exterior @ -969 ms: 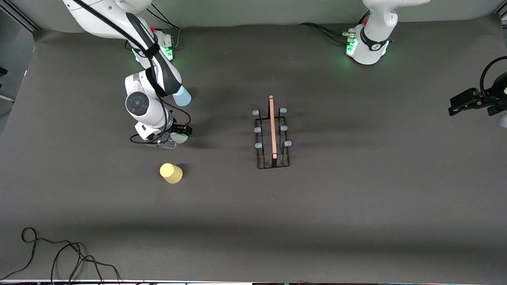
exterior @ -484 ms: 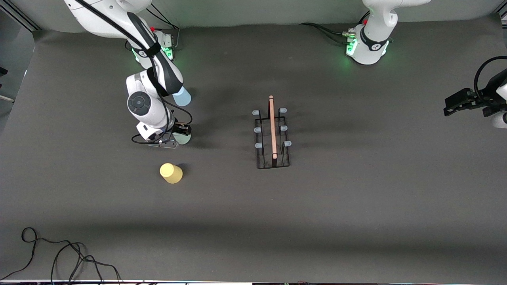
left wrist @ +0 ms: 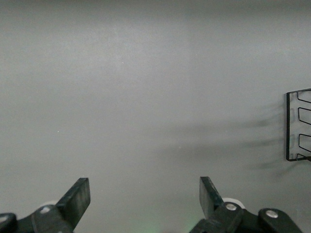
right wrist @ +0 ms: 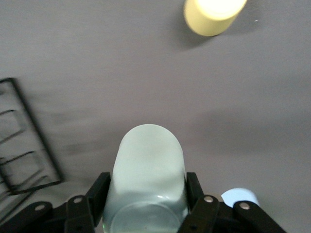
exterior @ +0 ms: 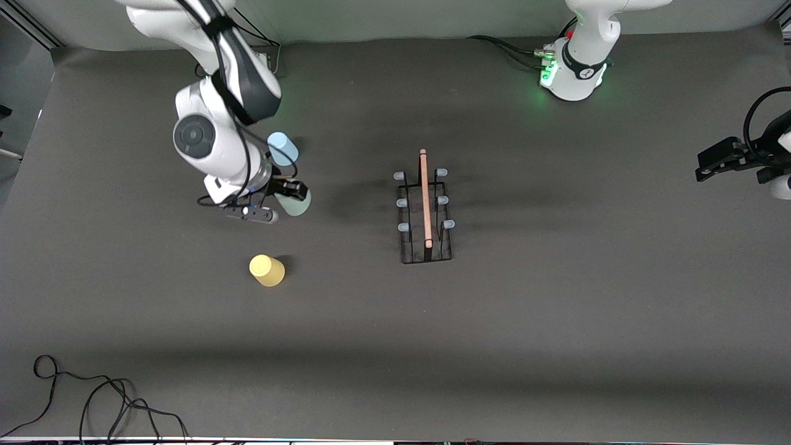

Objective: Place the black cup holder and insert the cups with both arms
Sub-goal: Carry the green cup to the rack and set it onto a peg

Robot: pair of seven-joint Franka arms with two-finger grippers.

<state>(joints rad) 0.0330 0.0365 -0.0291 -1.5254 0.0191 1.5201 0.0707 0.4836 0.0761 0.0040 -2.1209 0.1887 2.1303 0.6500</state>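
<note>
The pale grey-green cup will go on the black cup holder's near peg (exterior: 402,183), the one closest to my bases on the side facing the light blue cup, placed there by my right gripper.
The black cup holder (exterior: 425,213) stands mid-table with its wooden rod handle along the top and pale-capped pegs; parts of it show in the right wrist view (right wrist: 24,145) and the left wrist view (left wrist: 299,126). My right gripper (exterior: 290,198) is shut on the pale grey-green cup (exterior: 295,203) and holds it above the table; its fingers (right wrist: 99,191) press the cup's (right wrist: 148,179) sides. The light blue cup (exterior: 282,148) stands on the table beside the right arm. The yellow cup (exterior: 267,270) stands nearer the front camera. My left gripper (exterior: 717,162) is open and empty at the left arm's end.
Black cables (exterior: 93,402) lie at the table's front corner at the right arm's end. The grey mat (exterior: 556,309) spreads round the holder.
My right gripper has lifted the grey-green cup off the table and shifted it slightly toward the holder. The left gripper has drifted a little at the table's edge.
</note>
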